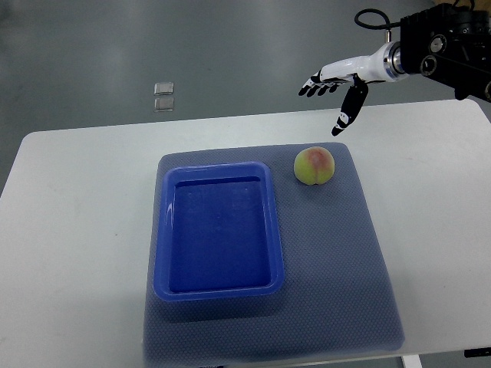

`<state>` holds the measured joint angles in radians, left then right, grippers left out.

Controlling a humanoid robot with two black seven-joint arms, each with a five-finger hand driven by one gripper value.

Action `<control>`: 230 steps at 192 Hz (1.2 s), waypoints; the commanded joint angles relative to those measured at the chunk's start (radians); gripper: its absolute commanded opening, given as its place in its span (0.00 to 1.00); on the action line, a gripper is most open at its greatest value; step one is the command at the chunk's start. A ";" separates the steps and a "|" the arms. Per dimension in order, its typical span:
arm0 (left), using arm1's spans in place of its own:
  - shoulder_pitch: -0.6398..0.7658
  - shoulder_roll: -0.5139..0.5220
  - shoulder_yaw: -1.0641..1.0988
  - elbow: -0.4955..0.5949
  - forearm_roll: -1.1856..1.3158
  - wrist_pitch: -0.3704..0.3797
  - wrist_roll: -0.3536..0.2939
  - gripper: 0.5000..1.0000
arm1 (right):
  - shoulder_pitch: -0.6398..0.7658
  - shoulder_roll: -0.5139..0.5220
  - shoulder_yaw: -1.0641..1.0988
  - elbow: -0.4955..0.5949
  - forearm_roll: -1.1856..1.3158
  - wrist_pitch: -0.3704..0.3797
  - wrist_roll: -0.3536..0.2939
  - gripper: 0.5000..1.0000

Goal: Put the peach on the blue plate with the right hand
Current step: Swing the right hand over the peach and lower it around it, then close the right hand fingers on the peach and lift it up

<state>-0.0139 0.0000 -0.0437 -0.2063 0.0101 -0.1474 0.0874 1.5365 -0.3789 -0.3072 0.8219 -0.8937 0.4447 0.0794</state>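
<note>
Next, my right gripper closes around the sides of the peach (315, 164). Its thumb will be on the side of the peach that is away from the blue plate.
A yellow-green peach with a pink blush (314, 165) sits on a blue-grey mat (330, 261), just right of the far right corner of a blue rectangular plate (219, 230). The plate holds nothing. My right hand (331, 96) comes in from the upper right and hovers above the table's far edge, up and to the right of the peach. Its fingers (316, 86) are spread and its thumb (347, 115) points down; it holds nothing. The left arm does not show.
The mat lies on a white table (77, 230) whose far edge runs just below the hand. Two small clear squares (163, 96) lie on the grey floor beyond the table. The black forearm housing (453, 46) fills the top right corner.
</note>
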 commanded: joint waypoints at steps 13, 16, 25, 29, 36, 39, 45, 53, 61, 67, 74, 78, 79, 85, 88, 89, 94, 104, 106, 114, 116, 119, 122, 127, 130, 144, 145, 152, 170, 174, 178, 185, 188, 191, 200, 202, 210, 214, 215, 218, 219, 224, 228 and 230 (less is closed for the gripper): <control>0.000 0.000 0.001 -0.001 -0.001 0.000 0.000 1.00 | -0.012 0.081 -0.064 -0.001 -0.001 -0.047 -0.023 0.87; 0.000 0.000 0.001 -0.001 -0.001 0.000 0.000 1.00 | -0.015 0.084 -0.066 -0.003 -0.001 -0.054 -0.023 0.87; 0.000 0.000 0.001 -0.001 -0.001 0.000 0.000 1.00 | -0.035 0.101 -0.070 -0.009 -0.005 -0.073 -0.024 0.87; 0.000 0.000 0.001 -0.001 -0.001 0.000 0.000 1.00 | -0.044 0.107 -0.075 -0.012 -0.005 -0.078 -0.024 0.87; 0.000 0.000 0.001 -0.001 -0.001 0.000 0.000 1.00 | -0.052 0.115 -0.079 -0.015 -0.007 -0.081 -0.024 0.87; 0.000 0.000 0.001 -0.001 -0.001 0.000 0.000 1.00 | -0.053 0.117 -0.081 -0.015 -0.007 -0.081 -0.024 0.87; 0.000 0.000 0.001 -0.001 -0.001 0.000 0.000 1.00 | -0.053 0.117 -0.081 -0.015 -0.007 -0.081 -0.024 0.87; 0.000 0.000 0.001 -0.001 -0.001 0.000 0.000 1.00 | -0.073 0.129 -0.090 -0.024 -0.010 -0.101 -0.024 0.87; 0.000 0.000 0.001 -0.001 -0.001 0.000 0.000 1.00 | -0.084 0.137 -0.102 -0.030 -0.013 -0.116 -0.026 0.87; 0.000 0.000 0.001 -0.001 -0.001 0.000 0.000 1.00 | -0.084 0.138 -0.105 -0.032 -0.016 -0.119 -0.026 0.87; 0.000 0.000 0.001 -0.001 -0.001 0.000 0.000 1.00 | -0.088 0.146 -0.127 -0.041 -0.034 -0.132 -0.024 0.87; 0.000 0.000 0.001 -0.001 -0.001 0.000 0.000 1.00 | -0.091 0.150 -0.135 -0.044 -0.042 -0.136 -0.024 0.87; 0.000 0.000 0.001 -0.001 -0.001 0.000 0.000 1.00 | -0.091 0.150 -0.135 -0.044 -0.042 -0.136 -0.024 0.87; 0.000 0.000 0.001 -0.001 -0.001 0.000 0.000 1.00 | -0.096 0.152 -0.139 -0.047 -0.050 -0.139 -0.024 0.87; 0.000 0.000 0.001 -0.001 -0.001 0.000 0.000 1.00 | -0.098 0.153 -0.141 -0.049 -0.051 -0.141 -0.024 0.87; 0.000 0.000 0.001 -0.001 -0.001 0.000 0.000 1.00 | -0.098 0.153 -0.141 -0.049 -0.051 -0.141 -0.024 0.87; 0.000 0.000 0.001 -0.001 -0.001 0.000 0.000 1.00 | -0.098 0.153 -0.141 -0.049 -0.051 -0.141 -0.024 0.87; 0.000 0.000 0.001 -0.001 -0.001 0.000 0.002 1.00 | -0.111 0.155 -0.141 -0.050 -0.056 -0.149 -0.024 0.87; 0.000 0.000 0.001 -0.001 -0.001 0.000 0.000 1.00 | -0.115 0.155 -0.141 -0.052 -0.056 -0.150 -0.024 0.87; 0.000 0.000 0.001 -0.002 -0.001 0.000 0.002 1.00 | -0.121 0.156 -0.141 -0.053 -0.056 -0.158 -0.024 0.87; 0.000 0.000 0.001 -0.002 -0.001 0.000 0.002 1.00 | -0.121 0.156 -0.141 -0.053 -0.056 -0.158 -0.024 0.87; 0.000 0.000 0.001 -0.002 -0.001 0.000 0.002 1.00 | -0.121 0.156 -0.141 -0.053 -0.056 -0.158 -0.024 0.87; 0.000 0.000 0.001 -0.002 -0.001 0.000 0.002 1.00 | -0.130 0.158 -0.141 -0.055 -0.056 -0.168 -0.024 0.87; 0.000 0.000 0.001 -0.001 -0.001 0.000 0.002 1.00 | -0.133 0.158 -0.141 -0.055 -0.057 -0.173 -0.024 0.86; 0.000 0.000 0.001 -0.002 -0.001 0.000 0.002 1.00 | -0.136 0.158 -0.141 -0.055 -0.057 -0.176 -0.024 0.86; 0.000 0.000 0.001 -0.001 -0.002 0.000 0.002 1.00 | -0.150 0.158 -0.141 -0.055 -0.057 -0.185 -0.024 0.86; 0.000 0.000 0.001 -0.001 -0.001 0.000 0.002 1.00 | -0.151 0.158 -0.141 -0.056 -0.057 -0.187 -0.024 0.86; 0.000 0.000 0.001 -0.001 -0.001 0.000 0.002 1.00 | -0.151 0.158 -0.141 -0.056 -0.057 -0.187 -0.024 0.86; 0.000 0.000 0.001 -0.001 -0.002 0.000 0.002 1.00 | -0.167 0.158 -0.141 -0.061 -0.059 -0.205 -0.024 0.86; 0.000 0.000 0.001 -0.001 -0.002 0.000 0.002 1.00 | -0.176 0.158 -0.141 -0.063 -0.059 -0.222 -0.023 0.84; 0.000 0.000 0.001 -0.001 -0.002 0.000 0.002 1.00 | -0.179 0.158 -0.141 -0.063 -0.060 -0.228 -0.023 0.82; 0.000 0.000 0.001 -0.002 -0.002 0.000 0.002 1.00 | -0.184 0.158 -0.142 -0.063 -0.060 -0.236 -0.023 0.78; 0.000 0.000 0.001 -0.001 -0.001 0.000 0.002 1.00 | -0.185 0.158 -0.142 -0.063 -0.060 -0.239 -0.023 0.75; 0.000 0.000 0.001 -0.001 -0.001 0.000 0.002 1.00 | -0.185 0.158 -0.142 -0.063 -0.060 -0.239 -0.023 0.75; 0.000 0.000 0.001 -0.002 -0.002 0.000 0.002 1.00 | -0.193 0.160 -0.142 -0.064 -0.062 -0.248 -0.021 0.65; 0.000 0.000 0.001 -0.001 -0.002 0.000 0.002 1.00 | -0.193 0.160 -0.142 -0.064 -0.064 -0.250 -0.021 0.64; 0.000 0.000 0.001 -0.002 -0.002 0.000 0.002 1.00 | -0.197 0.164 -0.142 -0.069 -0.067 -0.256 -0.021 0.58; 0.000 0.000 0.001 -0.002 -0.002 0.000 0.002 1.00 | -0.200 0.166 -0.142 -0.069 -0.068 -0.258 -0.021 0.56; 0.000 0.000 0.001 -0.002 -0.002 0.000 0.002 1.00 | -0.200 0.166 -0.142 -0.069 -0.068 -0.258 -0.021 0.56; 0.000 0.000 0.001 -0.002 -0.002 0.000 0.002 1.00 | -0.200 0.166 -0.142 -0.069 -0.068 -0.258 -0.021 0.56; 0.000 0.000 0.001 -0.002 -0.002 0.000 0.002 1.00 | -0.200 0.166 -0.142 -0.069 -0.068 -0.258 -0.021 0.56; 0.000 0.000 0.001 -0.001 -0.002 0.000 0.002 1.00 | -0.207 0.167 -0.142 -0.073 -0.074 -0.265 -0.021 0.43; 0.000 0.000 0.001 -0.001 -0.002 0.000 0.002 1.00 | -0.208 0.169 -0.142 -0.075 -0.076 -0.267 -0.021 0.39; 0.000 0.000 0.001 -0.001 -0.002 0.000 0.002 1.00 | -0.208 0.169 -0.142 -0.075 -0.076 -0.267 -0.021 0.39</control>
<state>-0.0138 0.0000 -0.0429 -0.2077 0.0080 -0.1473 0.0890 1.3387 -0.2150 -0.4494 0.7540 -0.9608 0.1897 0.0582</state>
